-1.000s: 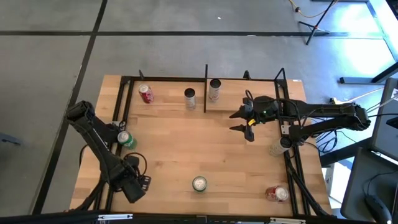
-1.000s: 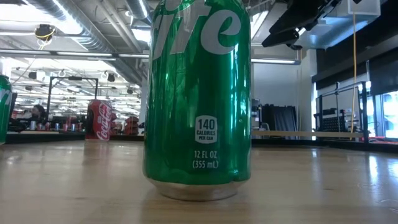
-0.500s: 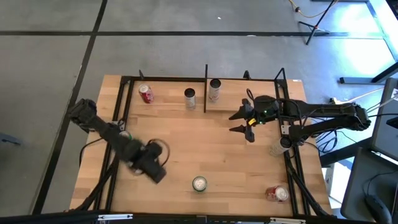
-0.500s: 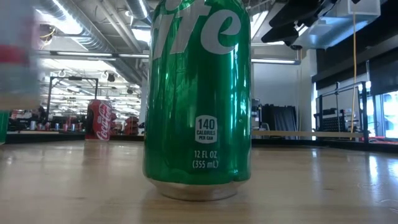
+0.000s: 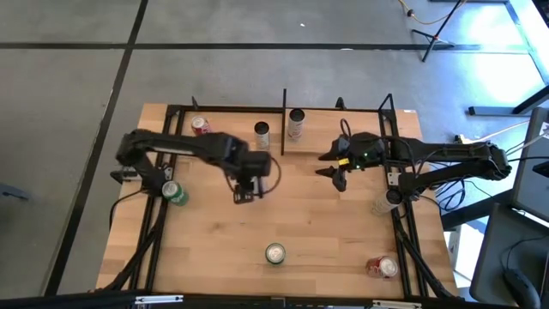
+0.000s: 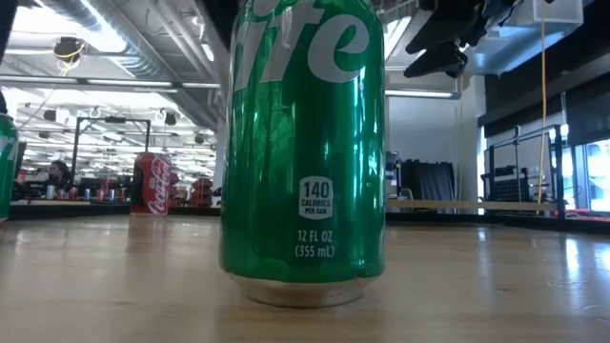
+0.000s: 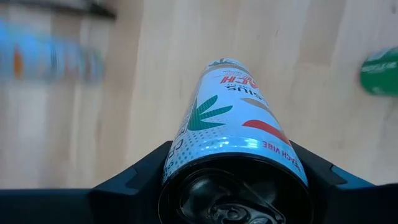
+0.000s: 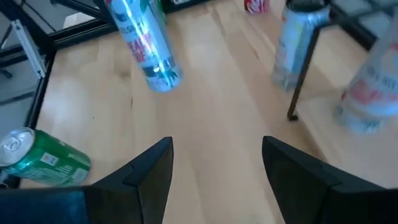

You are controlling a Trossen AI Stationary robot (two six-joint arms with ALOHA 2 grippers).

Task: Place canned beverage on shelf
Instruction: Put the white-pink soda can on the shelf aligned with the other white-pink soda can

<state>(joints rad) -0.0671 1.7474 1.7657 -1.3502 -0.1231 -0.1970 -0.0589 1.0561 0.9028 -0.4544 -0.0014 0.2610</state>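
Note:
The robot's left gripper will release the white can upright on the table [image 5: 261, 196] [image 7: 225, 87], between the green Sprite can and the black rod.
My left gripper [image 5: 244, 182] hangs over the middle of the table, shut on a slim white can with a palm-leaf print [image 7: 230, 118]. The can also shows in the right wrist view [image 8: 146, 43], in the air. My right gripper [image 5: 331, 170] is open and empty to its right, above the table [image 8: 217, 149]. The shelf shows in the low view as a thin light board [image 6: 457, 204] at the far right. Two cans [image 5: 262, 133] [image 5: 296, 123] stand upright at the far edge, either side of a black upright rod [image 5: 285, 120]. My left gripper pinches the white can between its two fingers [image 7: 140, 177], on the can's side near its top end [image 7: 180, 158], the pull-tab end toward the wrist. The fingers come from above, along the can. The can hangs below them, tilted and clear of the table.
A green Sprite can [image 5: 274, 253] stands near the front edge, filling the low view [image 6: 303, 152]. A green can [image 5: 174, 193] stands at the left, a red can [image 5: 202, 129] at the far left, another red can [image 5: 382, 268] at the near right. Black frame rods [image 5: 171, 146] border the table.
My left arm has swung quickly from the table's near left corner toward the far edge and the right, to the middle of the table, with the white can now in its fingers clear of the table.

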